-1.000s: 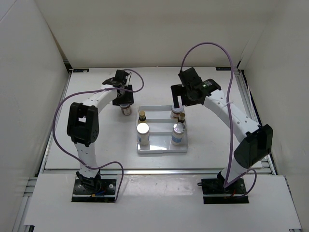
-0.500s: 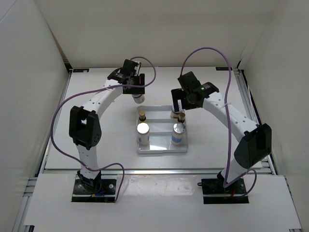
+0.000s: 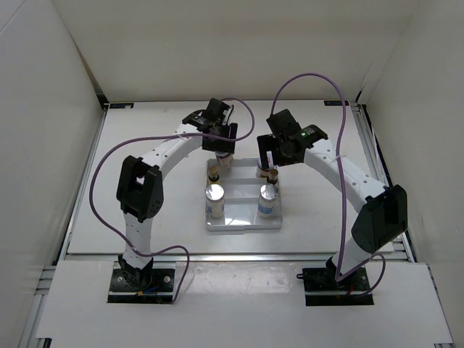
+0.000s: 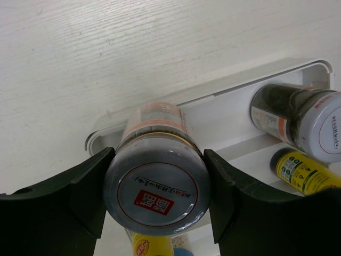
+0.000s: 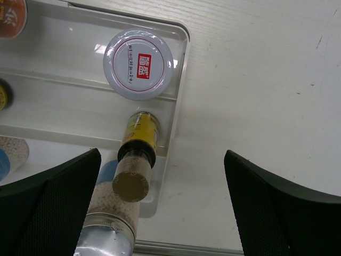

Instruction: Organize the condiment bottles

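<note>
I need to use my left gripper to put the squat jar down and let go in the tray's far corner (image 3: 217, 169) (image 4: 120, 146) behind a slim yellow bottle, opposite the second jar.
My left gripper (image 3: 221, 150) (image 4: 158, 160) is shut on a squat jar (image 4: 157, 194) with a white, red-marked lid, at the far left corner of the white divided tray (image 3: 243, 225) (image 4: 213, 96). I cannot tell whether its base touches the tray. A second jar (image 5: 138, 64) (image 4: 298, 125) stands in the far right compartment. Two slim yellow bottles (image 3: 214, 174) (image 5: 137, 133) and two silver-capped white cylinders (image 3: 214, 193) (image 3: 269, 193) stand in the tray. My right gripper (image 3: 270, 156) (image 5: 162, 154) hangs open above the tray's right edge, holding nothing.
White walls close in the table on the left, back and right. Purple cables (image 3: 312, 76) loop above both arms. A metal rail (image 3: 232, 255) runs along the table's near edge, in front of the tray.
My left arm has swung right, carrying the jar from the table left of the tray to the tray's far left corner. The right gripper has barely shifted and stays open.
</note>
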Available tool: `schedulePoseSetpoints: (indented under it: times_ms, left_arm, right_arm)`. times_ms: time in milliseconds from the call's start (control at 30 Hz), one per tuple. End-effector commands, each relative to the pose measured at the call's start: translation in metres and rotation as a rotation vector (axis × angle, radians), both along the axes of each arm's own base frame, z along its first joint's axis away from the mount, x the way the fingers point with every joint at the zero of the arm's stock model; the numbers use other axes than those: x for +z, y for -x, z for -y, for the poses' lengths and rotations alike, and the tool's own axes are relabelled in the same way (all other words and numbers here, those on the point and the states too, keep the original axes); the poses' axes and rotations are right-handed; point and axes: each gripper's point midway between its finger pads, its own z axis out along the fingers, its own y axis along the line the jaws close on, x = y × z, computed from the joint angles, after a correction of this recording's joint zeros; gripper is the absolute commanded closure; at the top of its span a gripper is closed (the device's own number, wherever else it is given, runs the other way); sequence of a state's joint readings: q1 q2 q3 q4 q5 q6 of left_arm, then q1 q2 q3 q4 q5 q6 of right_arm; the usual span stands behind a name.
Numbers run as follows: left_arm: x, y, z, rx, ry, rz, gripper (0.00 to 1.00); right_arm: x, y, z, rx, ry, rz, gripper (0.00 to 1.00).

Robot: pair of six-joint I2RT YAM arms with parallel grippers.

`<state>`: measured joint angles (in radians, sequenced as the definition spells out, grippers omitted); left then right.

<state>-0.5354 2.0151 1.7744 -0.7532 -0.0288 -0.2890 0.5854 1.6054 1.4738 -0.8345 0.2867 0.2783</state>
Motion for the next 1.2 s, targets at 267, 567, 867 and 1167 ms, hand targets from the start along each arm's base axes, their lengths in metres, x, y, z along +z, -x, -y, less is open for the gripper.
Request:
schedulePoseSetpoints:
  times_ms: [267,567,867,1167]
  left_arm:
    - [-0.005,-0.008,0.004,-0.007,0.008,-0.009,0.67]
    - [0.041,0.01,-0.016,0.011,0.008,0.067,0.69]
    - [0.024,0.028,-0.024,0.004,-0.017,0.01,0.67]
    - [-0.001,0.023,-0.025,0.023,-0.055,-0.03,0.3]
  right_arm:
    - [0.006,0.0,0.001,0.003,-0.005,0.033,0.0]
    - [0.006,-0.001,0.003,-0.002,0.001,0.037,0.0]
    - [0.006,0.001,-0.001,0.0,-0.017,0.028,0.0]
    - [0.006,0.001,-0.001,-0.008,-0.022,0.027,0.0]
